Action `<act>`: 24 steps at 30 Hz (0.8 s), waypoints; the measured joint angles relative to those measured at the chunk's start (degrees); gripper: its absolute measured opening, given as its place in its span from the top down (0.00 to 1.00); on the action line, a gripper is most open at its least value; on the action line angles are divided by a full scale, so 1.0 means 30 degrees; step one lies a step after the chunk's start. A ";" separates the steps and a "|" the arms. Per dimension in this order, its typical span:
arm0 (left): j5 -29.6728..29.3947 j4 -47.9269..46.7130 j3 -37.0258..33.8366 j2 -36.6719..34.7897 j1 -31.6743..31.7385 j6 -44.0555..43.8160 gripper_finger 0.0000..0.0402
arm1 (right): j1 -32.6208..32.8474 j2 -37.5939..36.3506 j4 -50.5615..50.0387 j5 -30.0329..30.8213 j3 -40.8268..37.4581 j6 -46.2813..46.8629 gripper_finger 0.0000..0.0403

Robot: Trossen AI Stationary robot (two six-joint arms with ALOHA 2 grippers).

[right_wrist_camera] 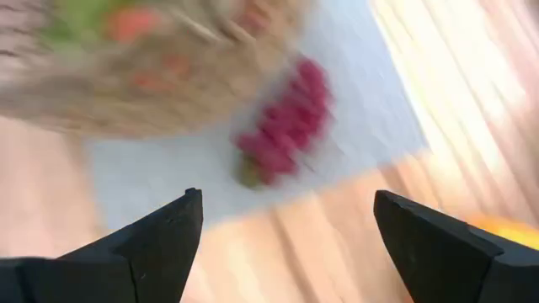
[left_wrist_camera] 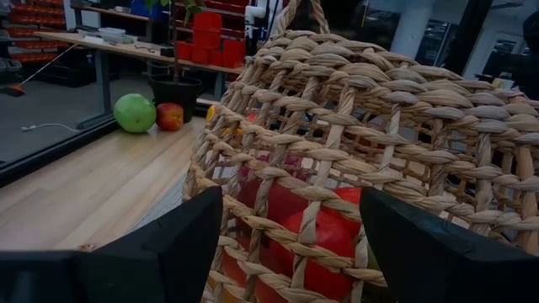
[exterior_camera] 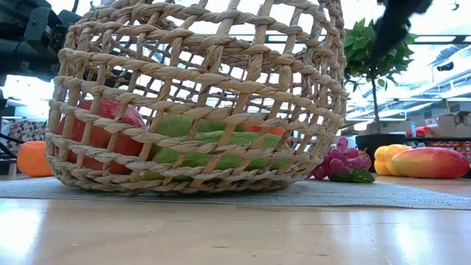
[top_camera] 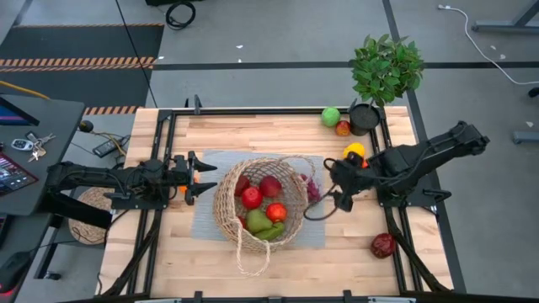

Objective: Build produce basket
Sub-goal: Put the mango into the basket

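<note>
The sides of the red-and-yellow mango [top_camera: 363, 162], just on the near side of the yellow piece, will be gripped next by my right gripper.
The woven basket [top_camera: 226, 209] stands on a grey mat [top_camera: 206, 223] at mid-table and holds red, green and orange produce [top_camera: 263, 206]. Purple grapes [top_camera: 313, 187] lie on the mat just right of the basket, also in the low view [exterior_camera: 342, 163] and in the right wrist view [right_wrist_camera: 286, 126]. My left gripper [top_camera: 200, 177] is open and level at the basket's left wall [left_wrist_camera: 337, 126], without showing contact. My right gripper [top_camera: 335, 183] is open above the table right of the grapes, pointing slantwise down, with nothing between its fingers [right_wrist_camera: 160, 240].
A yellow piece [top_camera: 354, 151], a green one [top_camera: 331, 116] and an orange-red one [top_camera: 343, 128] lie at the far right by a potted plant [top_camera: 386, 71]. A dark red piece [top_camera: 383, 245] lies near right. An orange piece [exterior_camera: 33, 158] sits by my left gripper.
</note>
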 joint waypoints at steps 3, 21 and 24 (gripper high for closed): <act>0.0000 -0.0008 -0.0003 0.0001 0.0000 -0.0006 0.29 | -0.1318 -0.0433 -0.0859 -0.0360 -0.1149 0.0617 0.14; 0.0000 -0.0001 0.0004 0.0001 0.0000 -0.0006 0.29 | -1.0162 0.1048 -0.1944 -0.2951 -0.5854 -0.1728 0.05; 0.0000 0.0006 -0.0003 -0.0006 0.0000 -0.0006 0.29 | -1.0578 0.1975 -0.2162 -0.2958 -0.5850 -0.2663 0.03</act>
